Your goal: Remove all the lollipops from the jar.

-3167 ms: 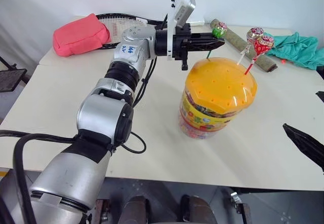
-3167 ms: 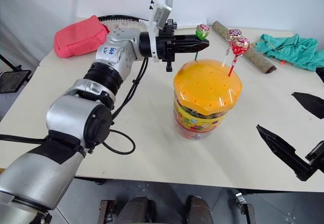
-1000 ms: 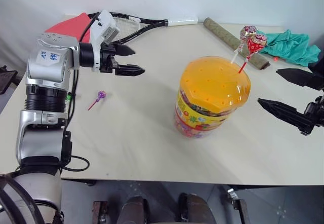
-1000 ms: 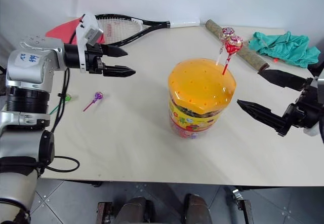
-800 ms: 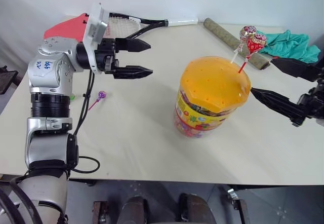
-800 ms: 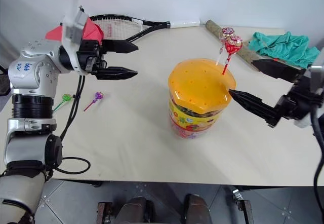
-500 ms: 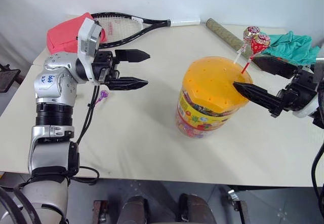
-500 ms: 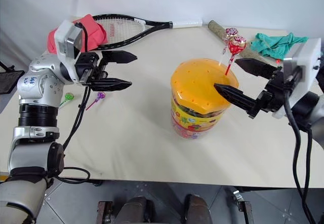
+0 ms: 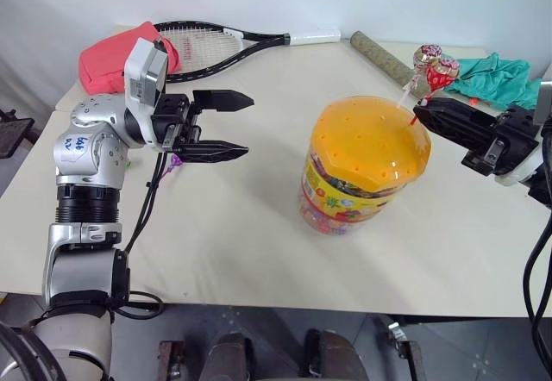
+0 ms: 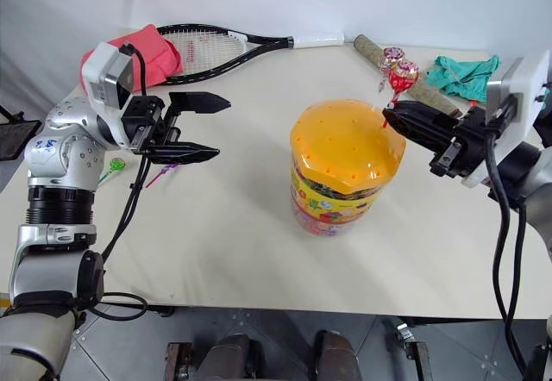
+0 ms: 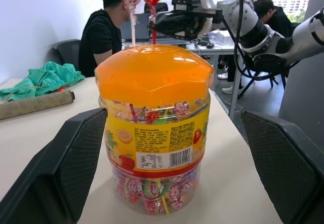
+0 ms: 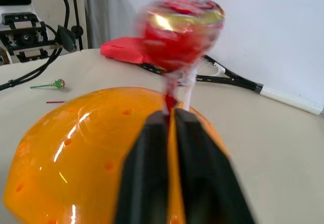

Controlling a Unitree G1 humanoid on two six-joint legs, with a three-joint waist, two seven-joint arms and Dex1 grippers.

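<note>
Next, I let go of the red lollipop with my right gripper on the bare table (image 9: 473, 212) between the jar and my right arm's cables.
The jar (image 9: 366, 161), a clear tub with a domed orange holed lid, stands mid-table. A red lollipop (image 9: 442, 69) and a pink-silver lollipop (image 9: 425, 53) rise on their sticks from the lid's far right edge. My right gripper (image 9: 420, 109) is shut on the red lollipop's stick just above the lid; in the right wrist view the red head (image 12: 177, 31) stands over the closed fingertips (image 12: 157, 120). To the jar's left, my left gripper (image 9: 246, 124) is open, level and pointing at the jar, holding nothing. A green lollipop (image 10: 112, 165) and a purple lollipop (image 9: 175, 159) lie on the table under the left arm.
A tennis racket (image 9: 216, 45) and a red pouch (image 9: 116, 58) lie at the far left, a cardboard roll (image 9: 384, 53) and a teal cloth (image 9: 496, 79) at the far right. People (image 11: 109, 31) sit beyond the table's right end.
My right gripper came in from the right to the lid's far edge and shut on the red lollipop's stick. The left gripper turned toward the jar but stayed about as far to the jar's left, and is now open.
</note>
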